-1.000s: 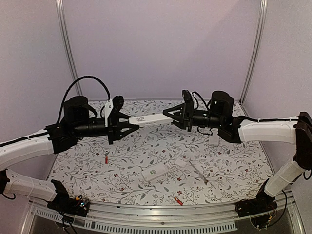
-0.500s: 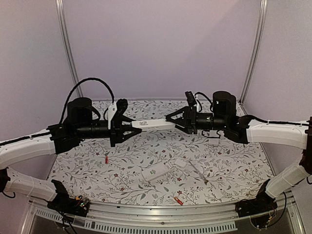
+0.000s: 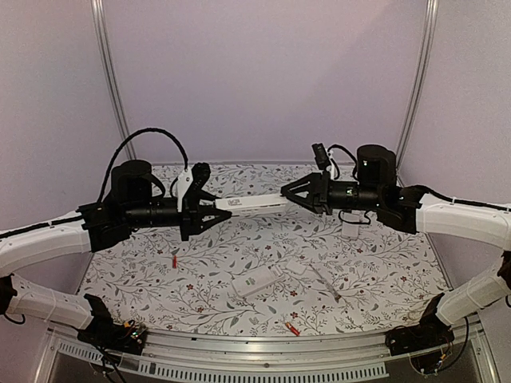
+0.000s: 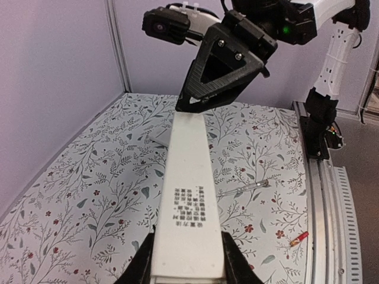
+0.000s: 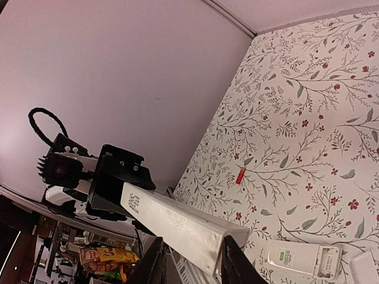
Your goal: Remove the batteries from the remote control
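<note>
Next, my left gripper sets the long white remote down on the table (image 3: 247, 258) just behind the open-bay white remote and lets go of it.
A long white remote (image 3: 254, 201) hangs level in the air between my two grippers. My left gripper (image 3: 217, 207) is shut on its left end, the printed label facing up in the left wrist view (image 4: 188, 195), with the fingers (image 4: 187, 263) clamped on both sides. My right gripper (image 3: 287, 198) is shut on the other end, as the right wrist view (image 5: 190, 260) shows. No batteries show in this remote. A red battery (image 3: 174, 261) lies on the table at the left. An orange-red battery (image 3: 293, 328) lies near the front edge.
A second white remote (image 3: 257, 281) with its battery bay open lies mid-table, and also shows in the right wrist view (image 5: 302, 260). Next to it lie a small white cover (image 3: 297, 267) and a thin metal tool (image 3: 326, 283). A white piece (image 3: 350, 230) lies under the right arm.
The held remote has shifted slightly right and lower. The right gripper has drawn back toward the remote's right end. The left gripper has moved slightly lower.
</note>
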You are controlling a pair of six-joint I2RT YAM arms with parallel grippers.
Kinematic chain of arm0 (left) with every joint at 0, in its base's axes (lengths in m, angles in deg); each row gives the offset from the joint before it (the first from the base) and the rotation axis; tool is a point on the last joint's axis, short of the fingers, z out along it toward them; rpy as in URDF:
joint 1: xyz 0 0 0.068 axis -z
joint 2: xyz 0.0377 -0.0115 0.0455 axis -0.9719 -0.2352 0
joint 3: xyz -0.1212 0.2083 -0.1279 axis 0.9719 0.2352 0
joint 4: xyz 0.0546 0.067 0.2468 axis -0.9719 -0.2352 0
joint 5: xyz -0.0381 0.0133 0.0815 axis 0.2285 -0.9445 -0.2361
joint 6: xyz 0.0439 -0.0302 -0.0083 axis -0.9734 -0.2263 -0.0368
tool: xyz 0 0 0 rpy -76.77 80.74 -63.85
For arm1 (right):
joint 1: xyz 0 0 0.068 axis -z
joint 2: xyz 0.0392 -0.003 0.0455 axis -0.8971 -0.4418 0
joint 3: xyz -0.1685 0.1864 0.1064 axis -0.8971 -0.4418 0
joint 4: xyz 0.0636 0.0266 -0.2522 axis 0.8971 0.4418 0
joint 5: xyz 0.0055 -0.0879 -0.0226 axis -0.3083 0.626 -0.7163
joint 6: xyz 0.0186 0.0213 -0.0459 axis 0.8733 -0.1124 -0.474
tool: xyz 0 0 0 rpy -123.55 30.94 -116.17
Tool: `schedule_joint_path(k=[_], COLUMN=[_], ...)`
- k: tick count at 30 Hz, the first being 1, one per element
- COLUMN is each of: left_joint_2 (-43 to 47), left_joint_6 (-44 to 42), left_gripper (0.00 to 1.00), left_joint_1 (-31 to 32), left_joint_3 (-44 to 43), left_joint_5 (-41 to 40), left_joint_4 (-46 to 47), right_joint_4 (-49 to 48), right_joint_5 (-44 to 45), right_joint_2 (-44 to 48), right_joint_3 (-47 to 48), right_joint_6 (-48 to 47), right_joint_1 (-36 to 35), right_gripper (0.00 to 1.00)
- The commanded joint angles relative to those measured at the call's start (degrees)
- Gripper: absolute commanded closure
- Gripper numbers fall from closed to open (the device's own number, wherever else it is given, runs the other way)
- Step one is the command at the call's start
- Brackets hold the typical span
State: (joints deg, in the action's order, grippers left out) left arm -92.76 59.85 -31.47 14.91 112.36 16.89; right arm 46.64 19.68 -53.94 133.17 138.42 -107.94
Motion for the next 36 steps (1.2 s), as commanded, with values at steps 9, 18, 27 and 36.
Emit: schedule_joint_path(k=[9,18,27,36], left_joint_2=[-0.2,-0.7,-0.9,-0.4], left_joint_6=[-0.2,-0.3,-0.4,-0.9], left_gripper=[1.00,1.00,1.00,1.00], left_joint_1=[0.6,0.6,0.6,0.7], left_joint_3=[-1.4,-1.5,-1.6,-1.3], left_joint_5=[-0.6,-0.5,-0.3,-2.0], left_joint_4=[0.2,0.1,-0.1,-0.4], right_joint_4=[1.4,-4.9,-7.6,-15.4], right_joint_5=[-0.5,-5.6,-7.0,-6.2], right_joint_2=[-0.2,-1.9,-3.6,-1.4], right_joint_3=[1.7,1.3,1.1,-4.6], right_joint_6=[-0.5,2.5,4.3,10.6], right_joint_1=[0.4,0.4,0.5,3.1], right_gripper=[0.71,0.82,0.90,1.00])
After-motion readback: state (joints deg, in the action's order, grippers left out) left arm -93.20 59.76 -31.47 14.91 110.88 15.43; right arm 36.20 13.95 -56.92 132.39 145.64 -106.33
